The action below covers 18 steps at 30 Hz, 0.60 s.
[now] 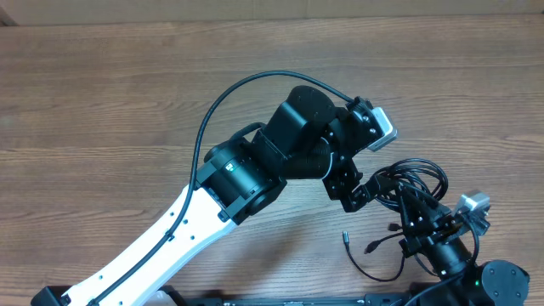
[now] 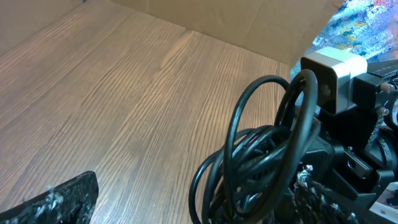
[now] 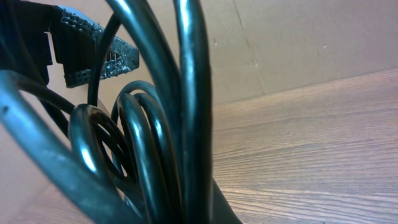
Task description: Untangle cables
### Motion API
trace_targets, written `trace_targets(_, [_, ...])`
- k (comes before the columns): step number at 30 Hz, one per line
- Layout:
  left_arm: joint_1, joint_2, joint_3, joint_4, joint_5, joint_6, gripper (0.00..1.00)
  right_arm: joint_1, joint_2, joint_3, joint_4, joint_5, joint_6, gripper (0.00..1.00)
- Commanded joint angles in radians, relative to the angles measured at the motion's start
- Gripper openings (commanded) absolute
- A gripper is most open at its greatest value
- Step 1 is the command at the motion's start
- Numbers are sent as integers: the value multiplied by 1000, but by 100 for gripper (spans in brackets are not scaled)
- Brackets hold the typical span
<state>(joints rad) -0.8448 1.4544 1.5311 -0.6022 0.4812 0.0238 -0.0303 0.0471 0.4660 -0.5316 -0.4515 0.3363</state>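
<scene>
My left gripper has the cable loops crowding one finger, off the middle of its fingers. I will lift clear and close on the knot's far loops (image 1: 427, 165).
The cables (image 1: 410, 180) are a knot of thin black loops at the right of the table, with plug ends (image 1: 347, 237) trailing toward the front edge. My right gripper (image 1: 415, 214) reaches up from the bottom right and is shut on the cables; in the right wrist view the cable loops (image 3: 149, 130) fill the left half, right in front of the lens. My left gripper (image 1: 354, 194) stands open just left of the knot. In the left wrist view the cable loops (image 2: 261, 155) rise against the right finger (image 2: 320, 199), and the left finger (image 2: 59, 202) is far off.
The left arm (image 1: 246, 170) lies diagonally across the table from the bottom left, with its own thicker wire (image 1: 225, 98) arching above it. A cardboard wall (image 2: 236, 22) bounds the wooden table (image 1: 102, 102) at the back. The right wrist's white camera (image 2: 333, 71) is near the loops.
</scene>
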Motion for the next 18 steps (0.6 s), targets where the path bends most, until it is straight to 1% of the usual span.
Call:
trace_targets(1, [0,5,25,13,-10,-21,100,2,1,19,24,-52,-6,4])
trace_targets(3, [0,17,25,15,-9,-25,100,2,1,19,37,-84,-20,4])
trace_targets(4, [0,22,25,15,-8,-28,98,2,1,19,42,-99,-29,4])
trace_targets(5, [0,29,25,15,-3,-32,92,2,1,19,45,-110,-31,4])
trace_targets(7, [0,49,25,24,29,-31,70,2,1,19,45,-112,-31,4])
trace_targets(8, [0,58,25,29,43,-31,57,2,1,19,44,-112,-31,4])
trace_targets(9, [0,65,25,40,56,-31,42,2,1,19,44,-111,-31,4])
trace_targets(10, [0,66,25,50,55,-31,30,2,1,19,44,-111,-31,4])
trace_targets(13, [0,66,25,82,70,-32,15,2,1,19,44,-112,-31,4])
trace_targets(15, [0,66,25,99,93,-31,13,2,1,19,45,-112,-31,4])
trace_targets(18, [-1,66,25,102,130,-31,15,2,1,19,46,-112,-31,4])
